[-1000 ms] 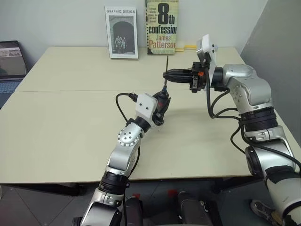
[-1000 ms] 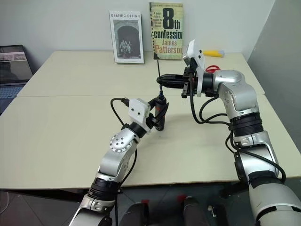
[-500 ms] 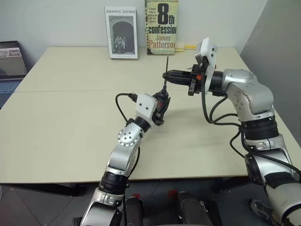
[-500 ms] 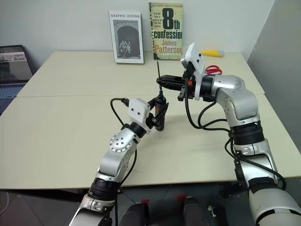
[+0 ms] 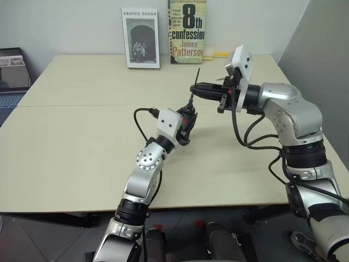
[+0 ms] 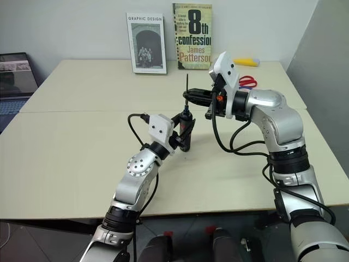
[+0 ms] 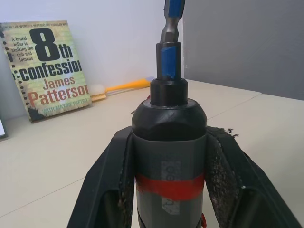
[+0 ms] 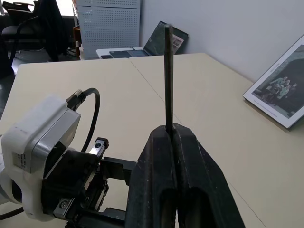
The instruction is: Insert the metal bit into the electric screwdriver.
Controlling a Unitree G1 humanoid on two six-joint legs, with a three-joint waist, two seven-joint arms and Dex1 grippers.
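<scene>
My right gripper will open and take the bit higher up (image 6: 187, 81) to push it deeper, as it is holding the metal bit low, near the screwdriver's tip.
In the middle of the table my left gripper (image 5: 186, 126) is shut on the electric screwdriver (image 5: 188, 115), a black cylinder with a red band (image 7: 170, 186), held nearly upright with its blue tip (image 7: 169, 62) up. My right gripper (image 5: 193, 88) reaches in from the right, level, shut on the metal bit (image 5: 195, 78). The thin dark bit (image 8: 168, 76) stands almost upright above the screwdriver. Its lower end (image 7: 172, 21) meets the blue tip. Black fingers (image 7: 102, 185) press both sides of the screwdriver body.
Two books, Graphic Design (image 5: 140, 37) and 8th Confession (image 5: 187, 30), lean on the back wall. Red-handled scissors (image 6: 246, 82) and a yellow object (image 6: 245, 61) lie at the table's back right. A laptop (image 5: 12, 68) sits at the far left. The beige table (image 5: 71, 147) spreads wide.
My right forearm has swung outward and the wrist has turned, so the bit leans slightly; its gripper stays over the screwdriver. The left arm has not moved.
</scene>
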